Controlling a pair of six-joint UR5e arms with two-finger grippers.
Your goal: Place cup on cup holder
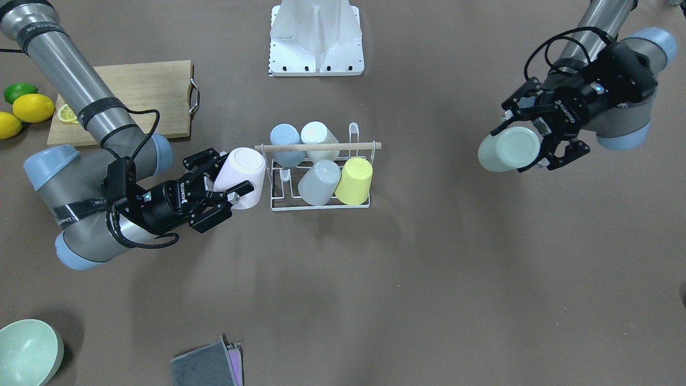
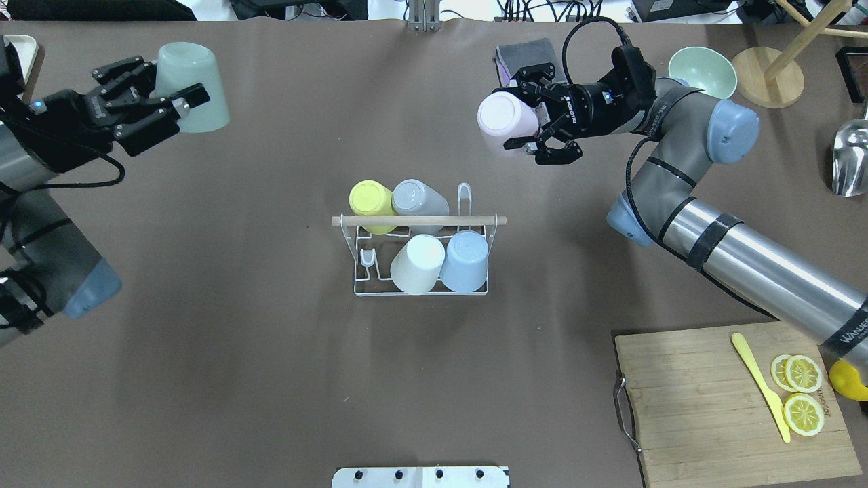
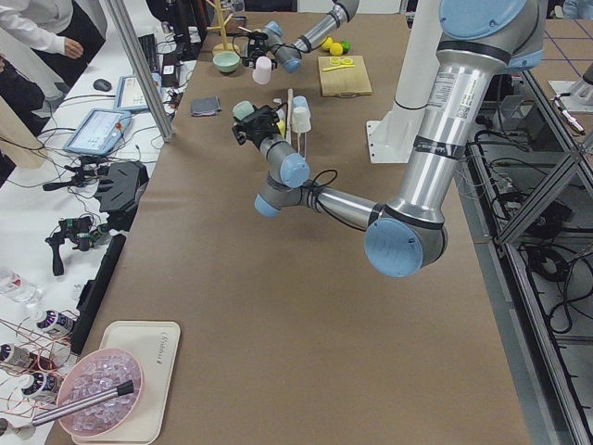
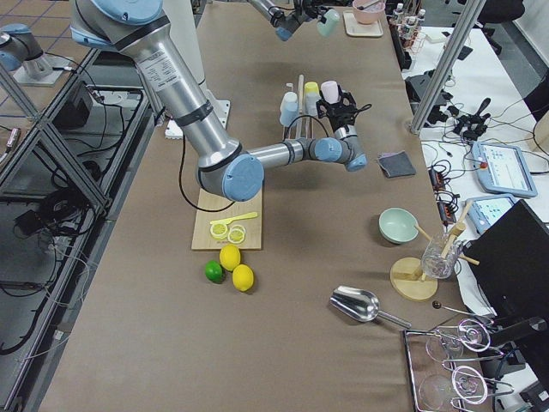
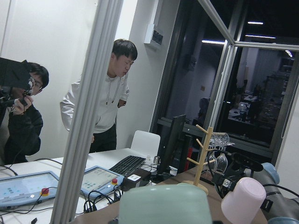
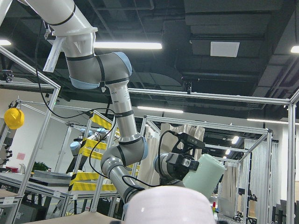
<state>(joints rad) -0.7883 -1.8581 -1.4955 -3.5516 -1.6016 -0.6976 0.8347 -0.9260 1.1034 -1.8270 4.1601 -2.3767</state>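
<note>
Next, I release the pale green cup with my left gripper on the cup holder's bare peg (image 1: 355, 123) beside the white cup.
The white wire cup holder (image 2: 354, 266) with a wooden rod handle (image 2: 420, 220) stands mid-table and carries yellow (image 2: 369, 200), grey (image 2: 417, 198), white (image 2: 417, 263) and blue (image 2: 466, 261) cups upside down. Two prongs are bare, one (image 2: 367, 259) at its near left and one (image 2: 464, 198) at its far right. My right gripper (image 2: 522, 118) is shut on a pink cup (image 2: 503, 120), held in the air beyond the holder's right end. My left gripper (image 2: 183, 91) is shut on a pale green cup (image 2: 192, 85), held in the air far to the left.
A cutting board (image 2: 705, 407) with lemon slices and a yellow knife lies at the near right. A green bowl (image 2: 702, 71), a grey cloth (image 2: 525, 51), a wooden stand (image 2: 766, 68) and a metal scoop (image 2: 851, 159) sit at the far right. Operators stand beyond the table's far edge.
</note>
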